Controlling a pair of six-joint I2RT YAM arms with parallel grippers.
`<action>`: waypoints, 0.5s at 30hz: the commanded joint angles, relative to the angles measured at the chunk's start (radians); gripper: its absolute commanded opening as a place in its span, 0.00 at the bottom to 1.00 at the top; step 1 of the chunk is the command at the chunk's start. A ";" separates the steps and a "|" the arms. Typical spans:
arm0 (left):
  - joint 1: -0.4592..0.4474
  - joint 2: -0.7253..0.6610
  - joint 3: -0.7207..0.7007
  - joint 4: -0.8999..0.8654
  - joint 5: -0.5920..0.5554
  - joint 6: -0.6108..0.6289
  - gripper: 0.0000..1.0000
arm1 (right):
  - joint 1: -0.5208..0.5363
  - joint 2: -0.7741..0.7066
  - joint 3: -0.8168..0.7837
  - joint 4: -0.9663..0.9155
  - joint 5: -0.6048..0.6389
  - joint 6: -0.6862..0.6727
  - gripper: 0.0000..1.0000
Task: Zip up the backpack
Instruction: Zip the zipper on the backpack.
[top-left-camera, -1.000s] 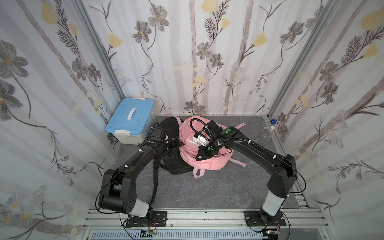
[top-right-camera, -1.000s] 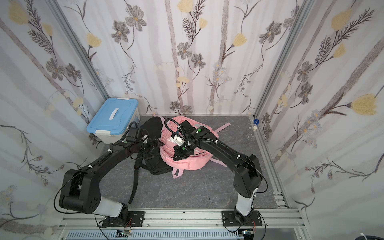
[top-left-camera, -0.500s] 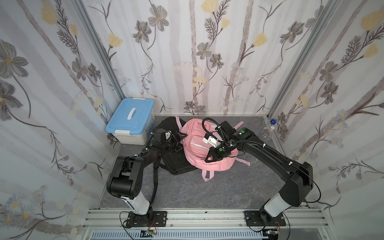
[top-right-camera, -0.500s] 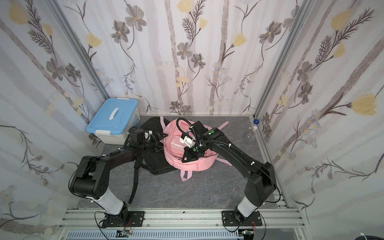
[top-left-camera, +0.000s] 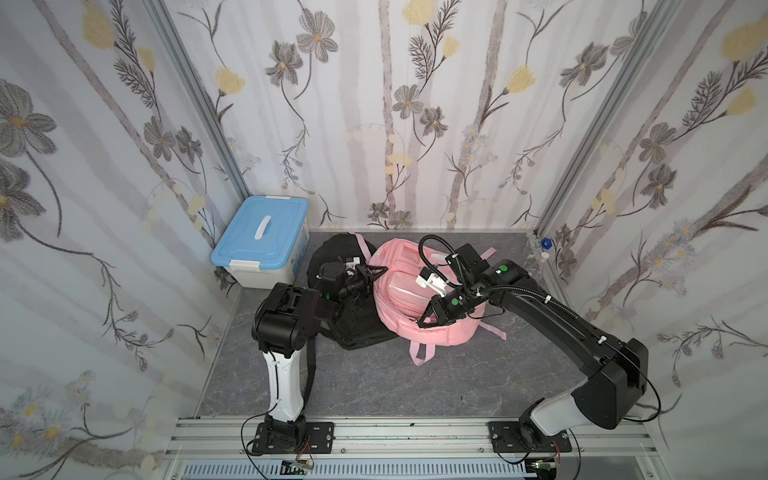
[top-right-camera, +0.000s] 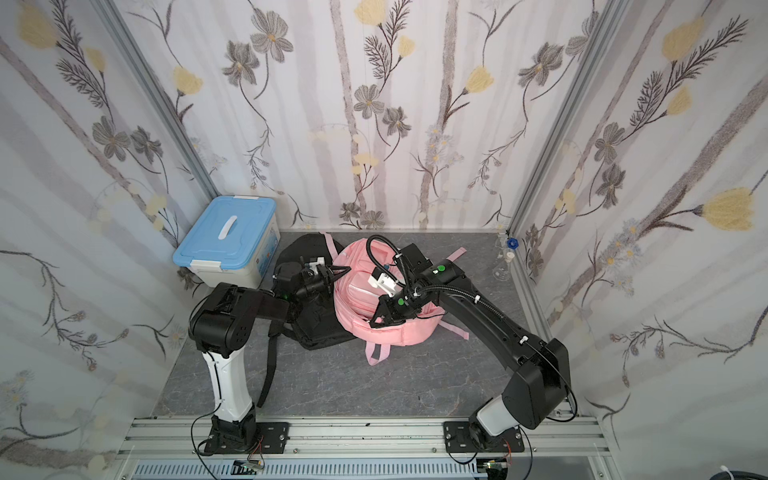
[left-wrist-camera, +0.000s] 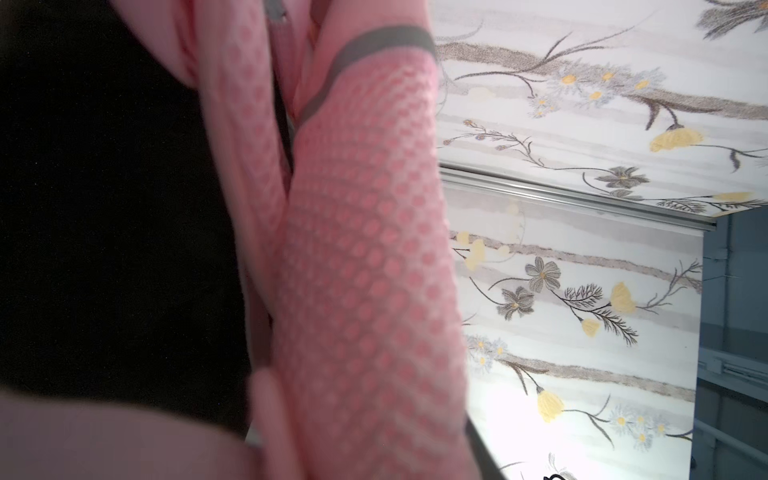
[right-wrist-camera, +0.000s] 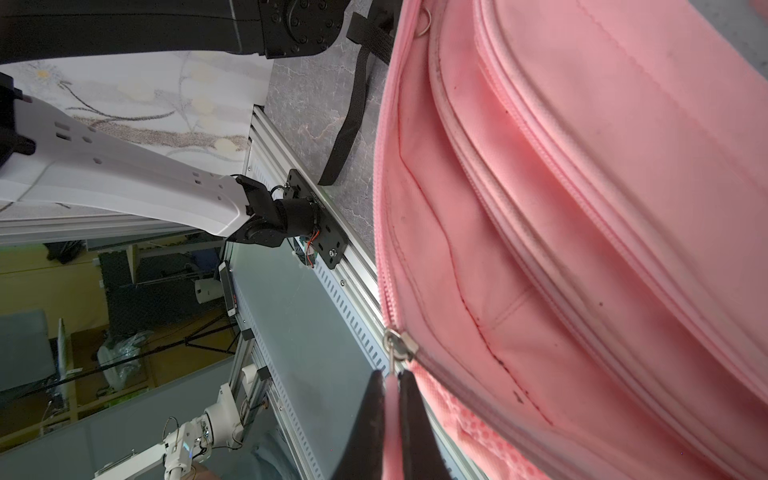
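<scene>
The pink backpack's opening gapes while my left gripper pinches the backpack's side far from the slider, so I need to open that gripper and take the opening's edge nearer the slider (top-left-camera: 387, 312).
The pink backpack (top-left-camera: 401, 291) lies on the grey floor, half on top of a black backpack (top-left-camera: 353, 328). My right gripper (right-wrist-camera: 390, 384) is shut on the pink pull tab of the zipper slider (right-wrist-camera: 397, 345), at the bag's front edge in both top views (top-left-camera: 420, 323) (top-right-camera: 372, 322). Beyond the slider the compartment mouth gapes. My left gripper (top-left-camera: 382, 271) is at the bag's left side, with its fingers drawn to a point on the fabric. The left wrist view is filled by the pink mesh (left-wrist-camera: 365, 270), which hides the jaws.
A blue-lidded storage box (top-left-camera: 259, 245) stands at the back left. A small clear flask with a blue cap (top-left-camera: 542, 249) sits in the back right corner. The black bag's straps (top-right-camera: 270, 357) trail toward the front rail (top-left-camera: 374, 432). Walls close in on three sides.
The right gripper has dragged the pull tab and the pink bag to the right. The left arm has folded upright, and its gripper has closed onto the bag's left side.
</scene>
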 joint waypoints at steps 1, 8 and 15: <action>-0.004 0.028 0.033 0.261 0.009 -0.154 0.00 | -0.015 -0.012 -0.005 -0.008 -0.081 -0.022 0.00; 0.007 -0.027 0.066 0.231 -0.036 -0.106 0.00 | -0.057 0.050 0.078 -0.013 -0.025 -0.031 0.00; -0.009 -0.401 -0.002 -0.418 -0.178 0.436 0.00 | -0.067 0.208 0.286 -0.068 0.059 -0.040 0.00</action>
